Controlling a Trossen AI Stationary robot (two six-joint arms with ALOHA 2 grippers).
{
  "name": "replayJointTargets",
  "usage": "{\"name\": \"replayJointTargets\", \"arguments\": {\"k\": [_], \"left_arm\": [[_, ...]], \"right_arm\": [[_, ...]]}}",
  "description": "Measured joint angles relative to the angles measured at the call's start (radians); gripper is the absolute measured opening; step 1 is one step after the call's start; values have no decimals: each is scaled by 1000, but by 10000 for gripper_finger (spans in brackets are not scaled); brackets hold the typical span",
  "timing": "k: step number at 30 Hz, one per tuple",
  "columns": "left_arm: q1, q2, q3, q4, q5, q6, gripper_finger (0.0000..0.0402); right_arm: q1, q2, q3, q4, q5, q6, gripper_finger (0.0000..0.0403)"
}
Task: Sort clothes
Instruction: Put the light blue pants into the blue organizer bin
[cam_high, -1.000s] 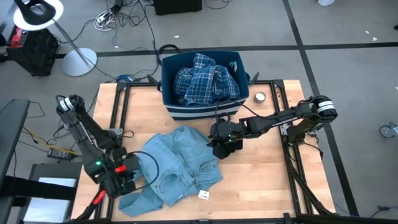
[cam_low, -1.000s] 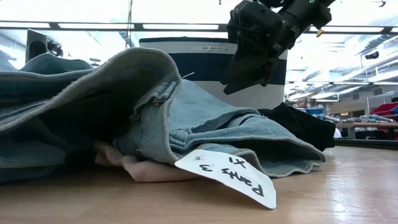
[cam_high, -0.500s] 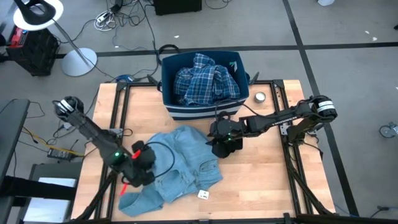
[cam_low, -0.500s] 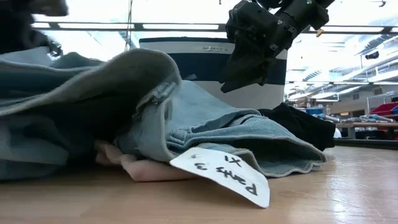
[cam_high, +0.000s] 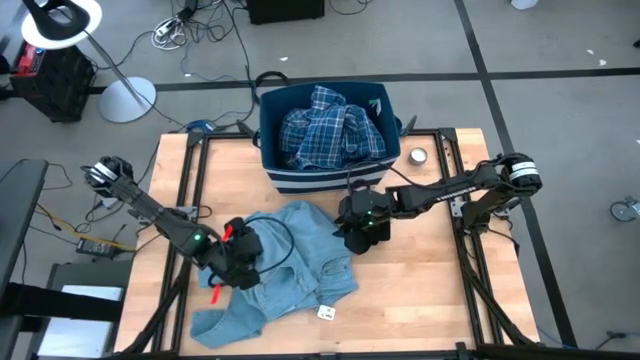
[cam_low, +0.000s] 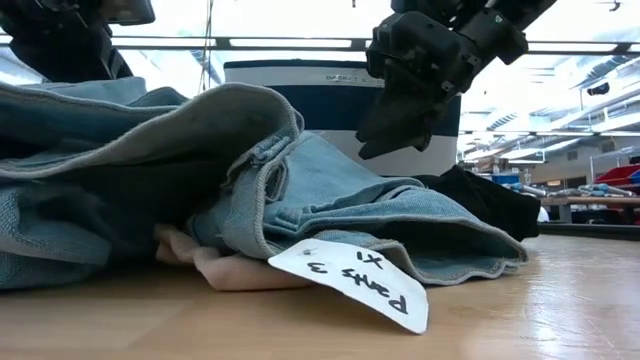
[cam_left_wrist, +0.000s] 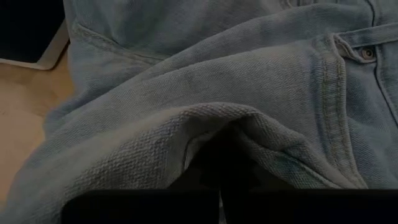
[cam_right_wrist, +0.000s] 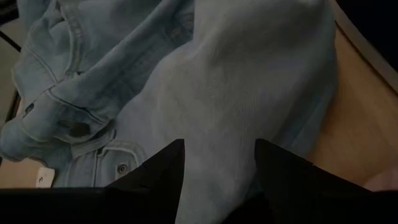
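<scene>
The denim pants cover the pink piece and my left gripper is holding their fold, so my right gripper needs to grab that fold (cam_left_wrist: 217, 113) and lift the pants out of the way.
Light blue denim pants (cam_high: 290, 265) lie crumpled at the table's middle, with a white tag (cam_low: 350, 285) at their near edge. A pink piece (cam_low: 225, 268) shows underneath them and a black garment (cam_low: 490, 200) lies at their right. My left gripper (cam_high: 243, 268) is shut on the pants' left part. My right gripper (cam_high: 358, 238) hovers open above the pants' right edge (cam_right_wrist: 249, 93), touching nothing. A navy-white plaid shirt (cam_high: 325, 130) fills the navy bin (cam_high: 270, 170) at the far side. My left gripper pinches a raised fold of the denim (cam_left_wrist: 236, 121) between its two fingers, on the pants' left part. It comes slanting down from the table's left. The fingertips are buried in the fold. The rest of the pants lies on the table.
A small roll of tape (cam_high: 418, 156) sits on the table right of the bin. Black frame rails (cam_high: 190, 180) run along the table's left and right sides. Bare wood (cam_high: 420, 290) lies at the near right.
My left gripper has swung from the table's near left corner toward the right and slightly down, onto the pants' left part, and has taken hold of a fold there. The denim on that side has bunched up a little. The rest of the pants has stayed put.
</scene>
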Motion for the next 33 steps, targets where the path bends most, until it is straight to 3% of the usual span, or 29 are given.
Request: {"name": "replayJointTargets", "arguments": {"k": [5,11,16,20,25,33], "left_arm": [[26,0,1,20,0,46,2],[85,0,1,111,6,157,1],[118,0,1,134,37,208,1],[126,-1,1,145,38,229,1],[145,0,1,222,37,287,1],[189,-3,1,370,39,422,1]], "right_arm": [[8,27,-1,52,30,-76,195],[7,151,22,112,33,-131,194],[7,244,62,195,102,-173,185],[9,302,109,246,98,-198,139],[34,344,216,252,26,-272,19],[68,346,399,192,-50,-341,6]]}}
